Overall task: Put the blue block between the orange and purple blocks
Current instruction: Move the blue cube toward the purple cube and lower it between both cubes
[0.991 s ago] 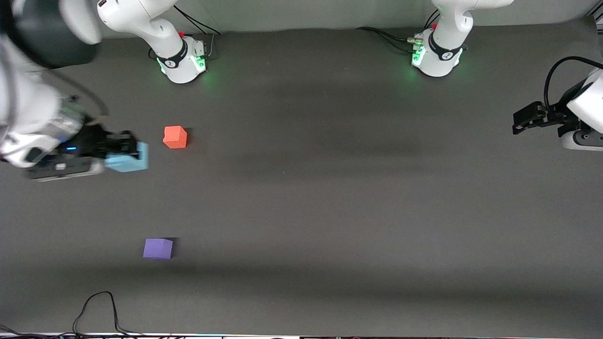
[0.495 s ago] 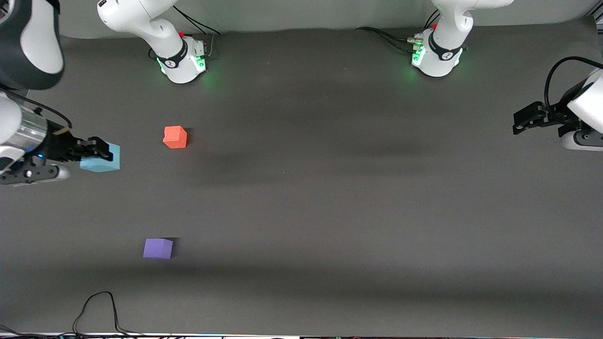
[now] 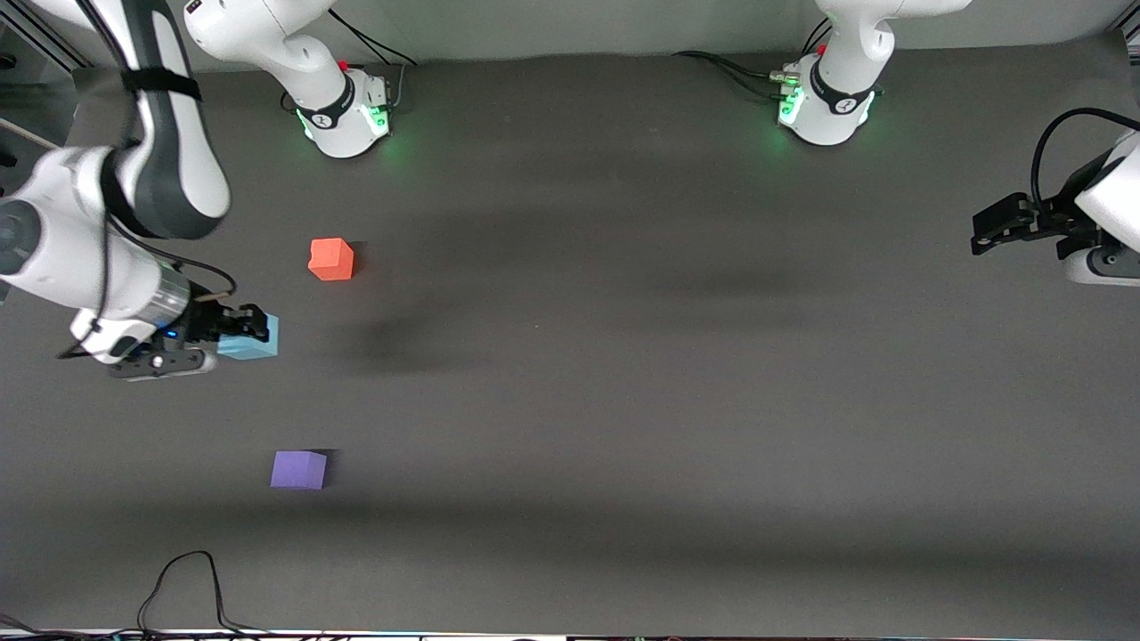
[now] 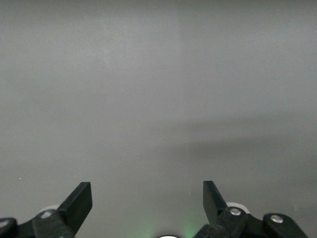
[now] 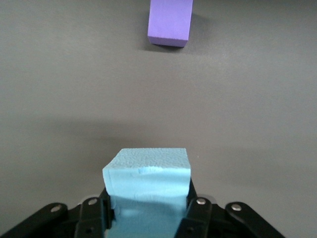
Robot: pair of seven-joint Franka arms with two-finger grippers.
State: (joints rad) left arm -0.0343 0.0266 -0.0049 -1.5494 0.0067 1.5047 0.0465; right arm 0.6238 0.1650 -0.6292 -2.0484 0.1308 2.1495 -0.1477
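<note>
I need to use my right gripper to set the blue block down on the grey mat [image 3: 317, 383] [image 5: 154, 101] just behind the purple block, toward the orange block. The blue block is now held above the table.
My right gripper [image 3: 239, 331] is shut on the blue block [image 3: 253, 339], a light sky-blue cube, and holds it above the table at the right arm's end. In the right wrist view the blue block [image 5: 147, 183] fills the space between the fingers [image 5: 197, 213]. The orange block [image 3: 330, 259] sits on the table farther from the front camera. The purple block [image 3: 298, 469] sits nearer to the front camera; it also shows in the right wrist view [image 5: 170, 22]. My left gripper [image 3: 1002, 227] is open and empty, and the left arm waits at its end of the table.
The table [image 3: 623, 356] is a dark grey mat. A black cable [image 3: 183, 588] loops at the edge nearest the front camera. The two arm bases [image 3: 343, 111] stand along the edge farthest from that camera.
My right gripper has carried the blue block from beside the orange block toward the front camera and lower, so it is over the strip between the orange and purple blocks. The left arm has not moved.
</note>
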